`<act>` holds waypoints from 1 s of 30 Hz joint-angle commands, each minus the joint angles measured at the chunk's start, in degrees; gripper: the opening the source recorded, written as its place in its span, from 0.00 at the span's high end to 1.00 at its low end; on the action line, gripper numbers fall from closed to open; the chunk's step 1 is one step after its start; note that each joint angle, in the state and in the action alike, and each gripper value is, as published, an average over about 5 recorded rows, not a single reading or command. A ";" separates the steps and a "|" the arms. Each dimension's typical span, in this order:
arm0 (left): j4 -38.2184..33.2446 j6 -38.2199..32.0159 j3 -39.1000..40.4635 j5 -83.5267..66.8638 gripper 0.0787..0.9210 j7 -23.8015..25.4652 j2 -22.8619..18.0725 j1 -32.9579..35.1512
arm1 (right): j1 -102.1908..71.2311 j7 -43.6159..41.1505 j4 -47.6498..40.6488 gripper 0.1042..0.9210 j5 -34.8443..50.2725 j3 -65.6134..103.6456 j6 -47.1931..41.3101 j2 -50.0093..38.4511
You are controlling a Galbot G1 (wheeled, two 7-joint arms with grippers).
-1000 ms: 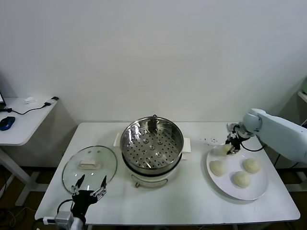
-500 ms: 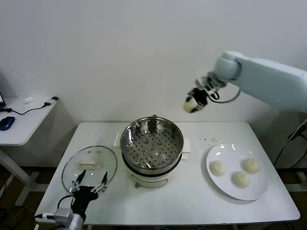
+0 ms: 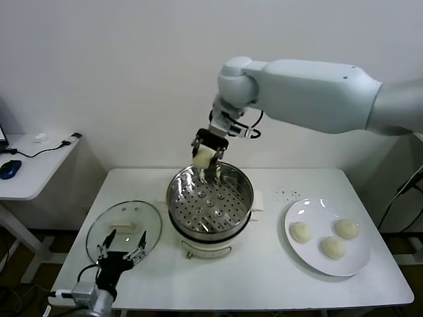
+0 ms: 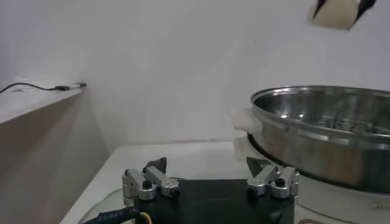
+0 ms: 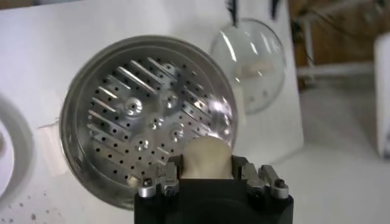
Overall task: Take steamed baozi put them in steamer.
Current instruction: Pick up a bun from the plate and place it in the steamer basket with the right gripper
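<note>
My right gripper is to let go of the baozi on the far part of the steamer's perforated tray [image 3: 211,185] [image 5: 169,157], behind its middle dimples.
My right gripper [image 3: 203,161] is shut on one cream-white steamed baozi [image 3: 201,158] and hangs over the far left rim of the steamer [image 3: 213,235], a shiny steel pot with a perforated tray. From the right wrist the held baozi [image 5: 207,156] sits between the fingers, above the tray's edge [image 5: 140,115]. Three more baozi [image 3: 300,231] [image 3: 332,247] [image 3: 346,228] lie on the white plate [image 3: 361,261] at the right. My left gripper [image 3: 121,247] stands open and holds nothing near the table's front left corner. Its own view shows the steamer wall [image 4: 317,152] ahead.
A round glass lid [image 3: 123,226] with a white handle lies flat on the table left of the steamer, just beyond the left gripper. Dark specks [image 3: 287,193] dot the table behind the plate. A side table [image 3: 30,178] with a blue mouse [image 3: 9,169] stands at far left.
My right arm lifted a baozi off the plate, swung up and left, and now holds it high over the steamer. Three baozi remain on the plate. The left gripper barely shifted.
</note>
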 commanded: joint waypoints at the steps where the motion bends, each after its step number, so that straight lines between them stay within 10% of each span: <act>1: -0.15 -0.08 0.03 -0.13 0.12 -0.07 -0.08 -0.09 | -7.96 0.97 -4.75 0.46 -13.19 0.87 11.78 1.51; 30: -3.48 -0.74 -0.16 -0.37 0.12 -0.98 -0.08 2.08 | -20.39 5.93 -19.73 0.45 -21.13 6.49 8.48 5.09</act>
